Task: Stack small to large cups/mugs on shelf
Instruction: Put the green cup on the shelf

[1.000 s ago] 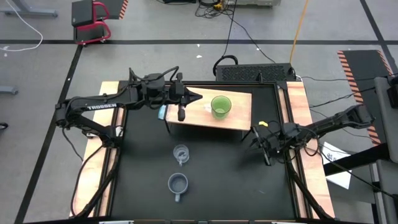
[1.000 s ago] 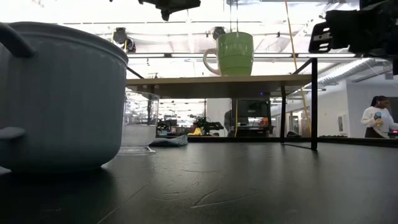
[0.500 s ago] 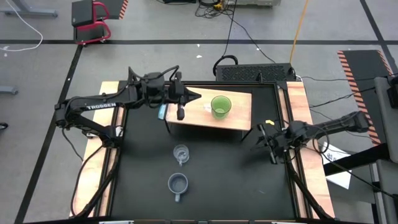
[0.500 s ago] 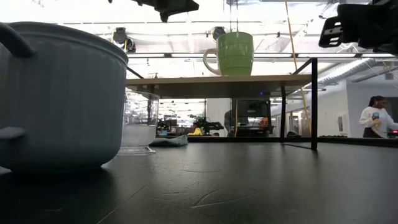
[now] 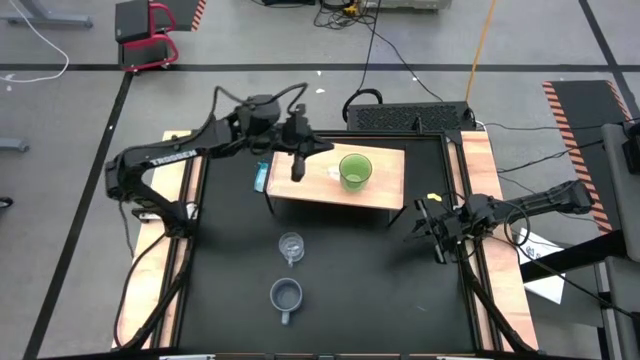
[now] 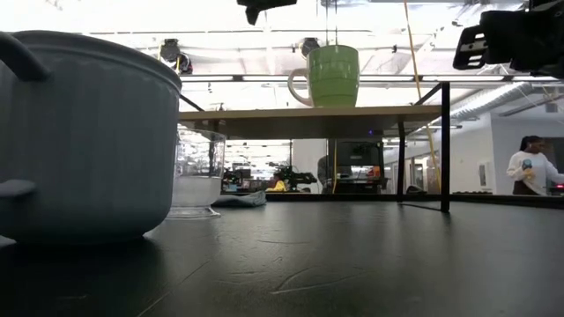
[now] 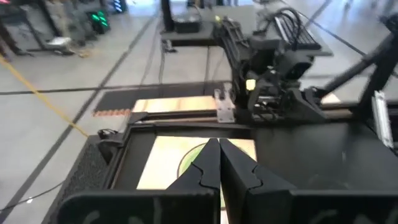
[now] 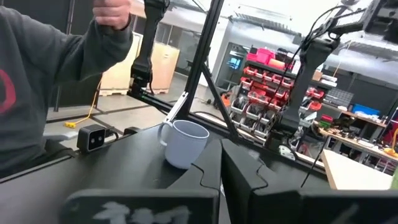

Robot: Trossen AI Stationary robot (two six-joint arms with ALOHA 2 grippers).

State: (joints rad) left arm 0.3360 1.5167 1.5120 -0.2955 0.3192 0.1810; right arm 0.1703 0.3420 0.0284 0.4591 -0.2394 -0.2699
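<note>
Next, my left gripper goes to the lime-green mug's handle (image 5: 334,173) on the tan shelf and closes there.
The lime-green mug (image 5: 355,170) stands upright on the tan shelf (image 5: 383,195); the low view shows it on the board (image 6: 333,75). The clear glass cup (image 5: 291,247) and the grey-blue mug (image 5: 286,295) stand on the black tabletop nearer the front. My left gripper (image 5: 318,149) is shut and empty above the shelf's left end, pointing at the green mug, which shows behind its fingers (image 7: 186,163). My right gripper (image 5: 418,222) is shut and empty at the table's right side, past the shelf's right leg. Its wrist view shows the grey-blue mug (image 8: 183,143).
A small light-blue object (image 5: 260,178) lies beside the shelf's left end. A person's grey sleeve and hand (image 8: 37,81) show beyond the table in the right wrist view. Wooden rails (image 5: 490,180) run along the table's sides. Another person (image 6: 531,167) stands far off in the room.
My left gripper has moved toward the table's right edge and a little toward the far edge, closer to the green mug. My right gripper has drawn back slightly toward the table's right edge. The cups have kept still.
</note>
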